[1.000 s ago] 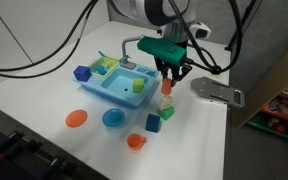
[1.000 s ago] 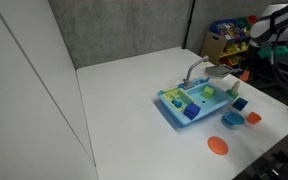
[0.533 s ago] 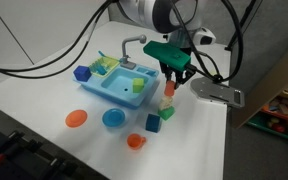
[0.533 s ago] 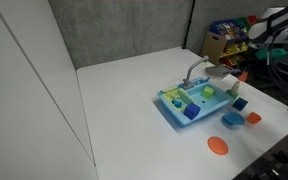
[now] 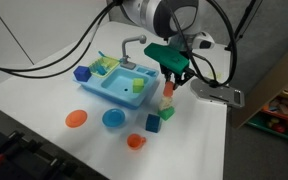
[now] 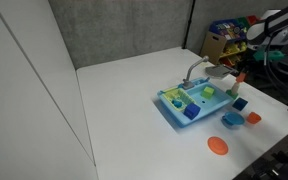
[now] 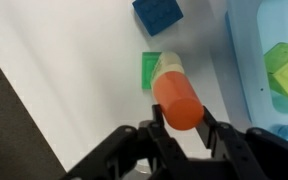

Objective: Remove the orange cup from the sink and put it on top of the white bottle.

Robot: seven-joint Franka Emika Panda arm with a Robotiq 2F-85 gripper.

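I should use my gripper to set the orange cup down and let go of it on top of the white bottle [image 5: 168, 98] [image 7: 168, 70], beside the green cube. The orange cup is now held over that bottle, upside down.
The orange cup [image 7: 176, 98] is held upside down just above the white bottle [image 7: 169, 64], which stands on the green cube [image 7: 149, 72]. My gripper [image 7: 182, 116] is right above them. Its fingers [image 7: 156, 120] are closed against both sides of the cup. In an exterior view the cup [image 5: 169, 89] is held just above the bottle [image 5: 167, 101], right of the light-blue sink [image 5: 114, 85], with the gripper [image 5: 175, 78] over it. In the other exterior view the cup [image 6: 238, 76] and gripper [image 6: 240, 68] are small, beyond the sink [image 6: 189, 103].
Near the bottle are a blue cube [image 5: 153, 124], an orange-red bowl piece [image 5: 135, 142], a blue disc [image 5: 112, 119] and an orange disc [image 5: 76, 118]. A grey metal plate [image 5: 214, 92] lies to the right. The table edge runs along the front.
The gripper's body has shifted slightly to the right over the bottle. The orange cup has moved with it, down to the bottle's top.
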